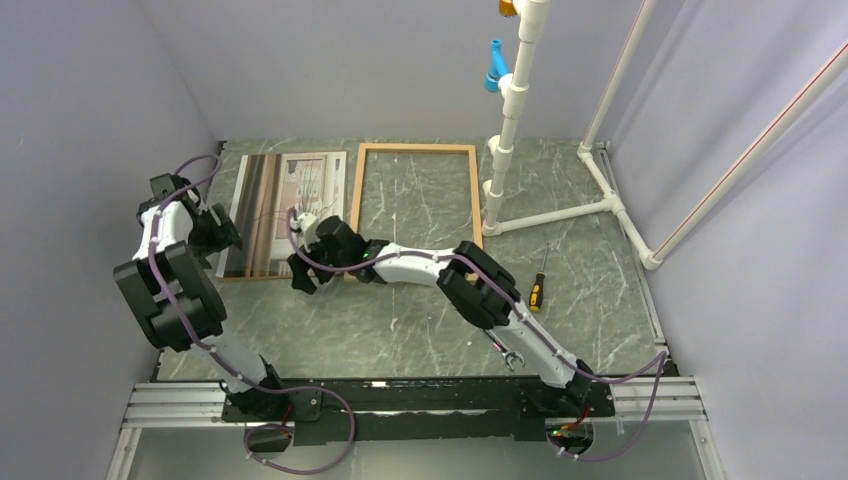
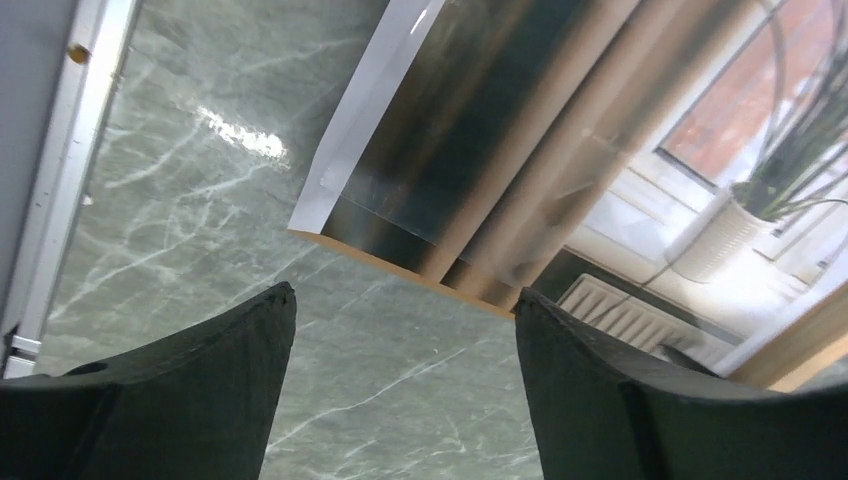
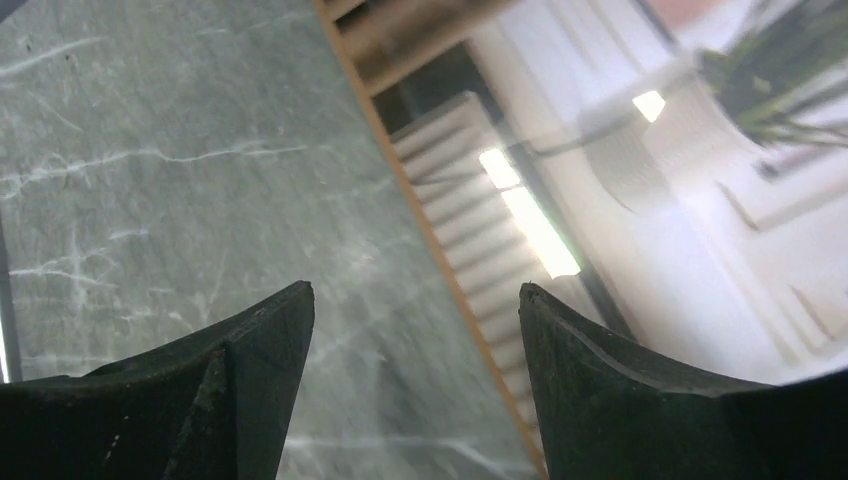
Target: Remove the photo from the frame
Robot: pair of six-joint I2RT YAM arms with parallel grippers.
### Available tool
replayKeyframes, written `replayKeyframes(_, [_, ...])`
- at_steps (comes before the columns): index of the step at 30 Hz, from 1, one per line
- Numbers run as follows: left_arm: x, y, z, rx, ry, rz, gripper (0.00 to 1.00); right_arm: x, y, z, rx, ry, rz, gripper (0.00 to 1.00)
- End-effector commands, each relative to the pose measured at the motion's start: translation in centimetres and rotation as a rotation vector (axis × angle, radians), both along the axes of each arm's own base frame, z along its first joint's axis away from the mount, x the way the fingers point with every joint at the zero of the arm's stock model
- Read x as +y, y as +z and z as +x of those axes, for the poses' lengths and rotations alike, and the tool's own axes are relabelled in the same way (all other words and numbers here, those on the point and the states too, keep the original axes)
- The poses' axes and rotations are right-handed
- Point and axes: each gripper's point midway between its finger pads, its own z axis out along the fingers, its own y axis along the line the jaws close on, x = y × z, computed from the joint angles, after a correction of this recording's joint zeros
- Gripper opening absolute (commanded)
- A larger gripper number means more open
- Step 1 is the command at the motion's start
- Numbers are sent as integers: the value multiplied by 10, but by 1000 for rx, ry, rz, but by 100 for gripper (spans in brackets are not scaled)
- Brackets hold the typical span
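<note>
The photo (image 2: 313,212) is lying flat along the near edge of the brown board, so the robot's left gripper needs to push the photo's near edge outward to bare the edge of the board.
The photo (image 1: 285,210) lies flat at the back left of the table, on a thin brown board whose edge (image 2: 400,265) shows beneath it. A clear sheet (image 2: 365,110) overhangs its corner. The empty light-wood frame (image 1: 418,148) lies just to its right. My left gripper (image 1: 222,232) is open at the photo's left edge, and in the left wrist view (image 2: 400,310) it hovers just off the photo's (image 2: 640,170) corner. My right gripper (image 1: 303,278) is open at the photo's near right corner. In the right wrist view (image 3: 415,310) the photo's (image 3: 650,200) edge runs between the fingers.
A white pipe stand (image 1: 510,120) rises just right of the frame, with white pipes (image 1: 610,200) along the right side. A screwdriver (image 1: 537,290) and a wrench (image 1: 505,352) lie beside the right arm. Grey walls close in the left, back and right.
</note>
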Motion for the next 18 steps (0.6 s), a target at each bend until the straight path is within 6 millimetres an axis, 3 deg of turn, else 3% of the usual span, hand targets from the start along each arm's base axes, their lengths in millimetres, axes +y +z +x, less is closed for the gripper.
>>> replayKeyframes(1, [2,-12,-3,19,-12,-5,87,-25,58,25,57,-58,103,76])
replayKeyframes(5, [4,-22,-8,52,1,0,99,-49,43,30,124,-87,76,75])
replayKeyframes(11, [0,-21,-11,8,40,-89,99,-53,29,27,159,-63,54,75])
replayKeyframes(15, [-2,-21,-20,-128,164,-253,98,-51,32,27,164,-54,67,75])
replayKeyframes(18, [4,-19,-25,-215,234,-284,87,-51,33,26,162,-49,73,75])
